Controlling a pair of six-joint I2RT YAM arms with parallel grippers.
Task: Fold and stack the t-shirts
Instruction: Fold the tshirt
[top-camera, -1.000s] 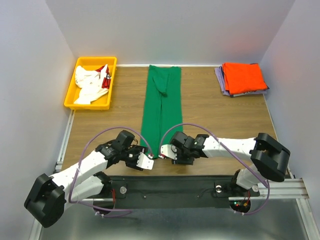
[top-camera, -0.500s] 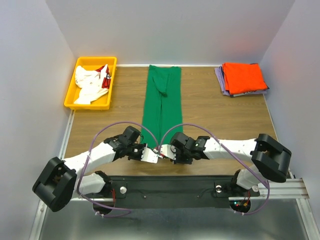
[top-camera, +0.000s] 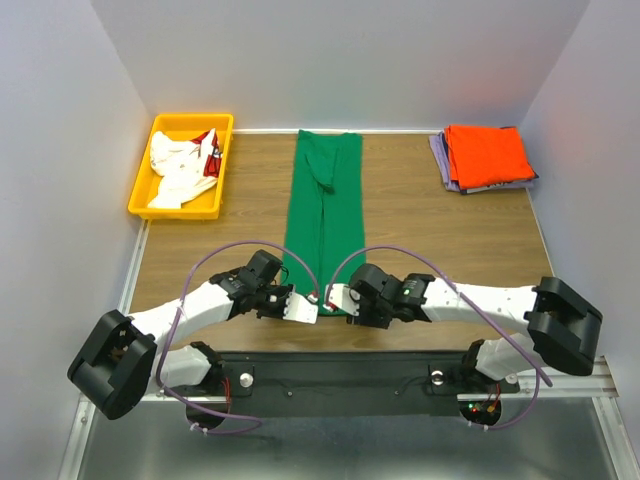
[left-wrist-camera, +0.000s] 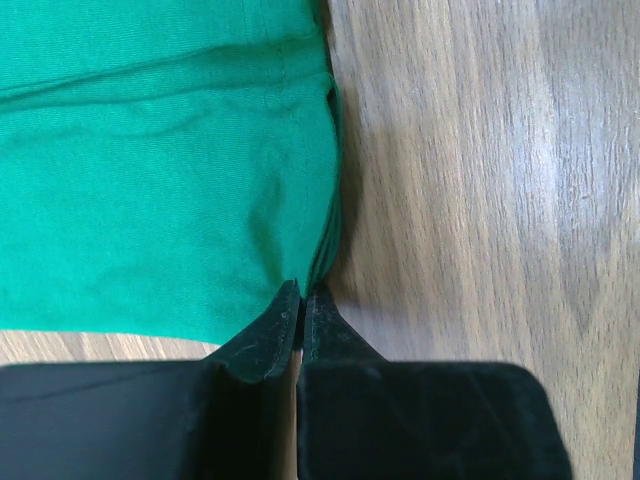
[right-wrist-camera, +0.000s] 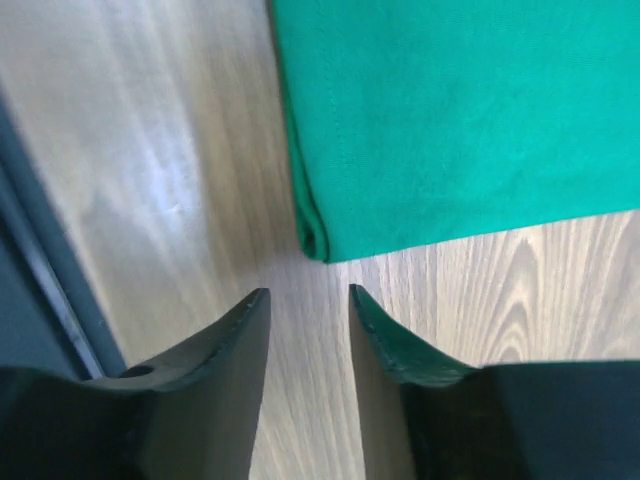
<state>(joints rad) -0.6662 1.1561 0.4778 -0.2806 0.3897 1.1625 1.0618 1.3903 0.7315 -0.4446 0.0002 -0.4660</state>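
I can see wood within my right gripper's open fingers, so I need to reach forward with my right gripper and pinch the green t-shirt's near corner (right-wrist-camera: 319, 250) before both grippers fold the green t-shirt.
A bright green t-shirt (top-camera: 325, 200), folded into a long narrow strip, runs from the back of the table toward the arms. My left gripper (top-camera: 308, 308) sits at the strip's near end. In the left wrist view its fingers (left-wrist-camera: 302, 292) are pressed together on the near corner of the green t-shirt (left-wrist-camera: 160, 180). My right gripper (top-camera: 332, 298) stands beside it, open, with bare wood between its fingers (right-wrist-camera: 308, 292). The other near corner of the green t-shirt (right-wrist-camera: 470, 110) lies just beyond its tips, untouched. An orange t-shirt (top-camera: 487, 153) lies folded on a lavender one (top-camera: 441, 160) at the back right.
A yellow bin (top-camera: 176, 213) at the back left holds crumpled white t-shirts with red (top-camera: 180, 165). Grey walls close in the table on three sides. A black rail (top-camera: 340, 370) runs along the near edge behind both grippers.
My left gripper moved right to the green shirt's near corner and closed on it. My right gripper shut briefly, then opened again and drew slightly back from its corner.
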